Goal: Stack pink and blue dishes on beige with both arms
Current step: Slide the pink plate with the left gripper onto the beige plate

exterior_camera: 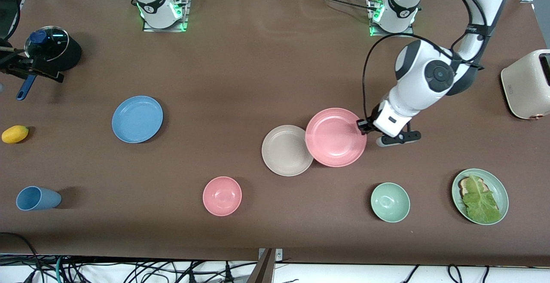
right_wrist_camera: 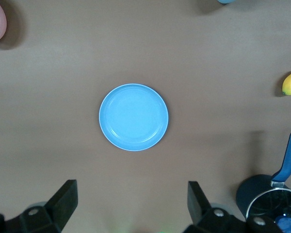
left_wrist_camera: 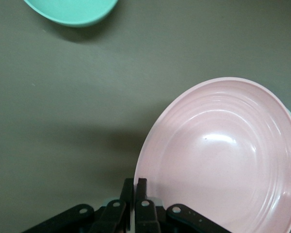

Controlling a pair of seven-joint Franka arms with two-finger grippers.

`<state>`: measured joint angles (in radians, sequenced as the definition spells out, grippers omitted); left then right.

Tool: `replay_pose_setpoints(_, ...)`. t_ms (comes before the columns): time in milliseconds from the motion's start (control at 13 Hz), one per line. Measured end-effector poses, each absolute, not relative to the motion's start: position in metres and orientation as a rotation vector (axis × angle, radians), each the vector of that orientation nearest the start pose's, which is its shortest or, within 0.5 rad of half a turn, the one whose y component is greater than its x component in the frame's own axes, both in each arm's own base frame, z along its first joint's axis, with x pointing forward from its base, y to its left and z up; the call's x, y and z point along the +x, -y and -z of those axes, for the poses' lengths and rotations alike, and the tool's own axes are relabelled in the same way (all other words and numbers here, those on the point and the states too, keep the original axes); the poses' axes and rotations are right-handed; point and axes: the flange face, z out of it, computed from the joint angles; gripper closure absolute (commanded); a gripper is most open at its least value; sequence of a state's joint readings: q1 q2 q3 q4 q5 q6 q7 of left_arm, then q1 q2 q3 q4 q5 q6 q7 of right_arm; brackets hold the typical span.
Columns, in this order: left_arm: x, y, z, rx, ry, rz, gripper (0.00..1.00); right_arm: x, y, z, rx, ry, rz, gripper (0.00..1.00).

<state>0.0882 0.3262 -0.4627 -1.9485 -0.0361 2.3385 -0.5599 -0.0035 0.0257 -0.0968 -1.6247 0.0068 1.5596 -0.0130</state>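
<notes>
The robot's left gripper needs to release the pink plate squarely on top of the beige plate (exterior_camera: 288,150), with one rim over the other.
The pink plate (exterior_camera: 335,137) hangs a little above the table, and its edge overlaps the rim of the beige plate (exterior_camera: 285,150). My left gripper (exterior_camera: 363,125) is shut on the pink plate's rim at the side toward the left arm's end. In the left wrist view the two fingers (left_wrist_camera: 141,187) pinch that rim of the pink plate (left_wrist_camera: 223,160). The blue plate (exterior_camera: 137,119) lies flat toward the right arm's end. The right gripper (right_wrist_camera: 133,194) hovers high over the blue plate (right_wrist_camera: 134,117), open and holding nothing.
A pink bowl (exterior_camera: 222,196) and a green bowl (exterior_camera: 390,202) sit nearer the front camera, beside a pale green plate (exterior_camera: 500,188) with bread and lettuce. A blue cup (exterior_camera: 38,198), a lemon (exterior_camera: 15,134), a lidded pot (exterior_camera: 49,47) and a toaster (exterior_camera: 528,83) stand at the table's ends.
</notes>
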Motion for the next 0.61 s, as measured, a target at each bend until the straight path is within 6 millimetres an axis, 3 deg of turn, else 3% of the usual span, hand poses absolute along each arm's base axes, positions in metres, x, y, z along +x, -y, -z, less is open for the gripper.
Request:
replay_pose_setpoints(307,0.577,0.277,-0.326,-3.26,0.493,0.021,1.0,0.555,0.055,-0.584,-3.126,-0.137,-0.142,0.0)
replay_pose_setpoints(613,0.574,0.327,-0.287,-3.201,0.571,0.007,1.0,0.555,0.055,-0.584,-3.126,-0.137,-0.141,0.0)
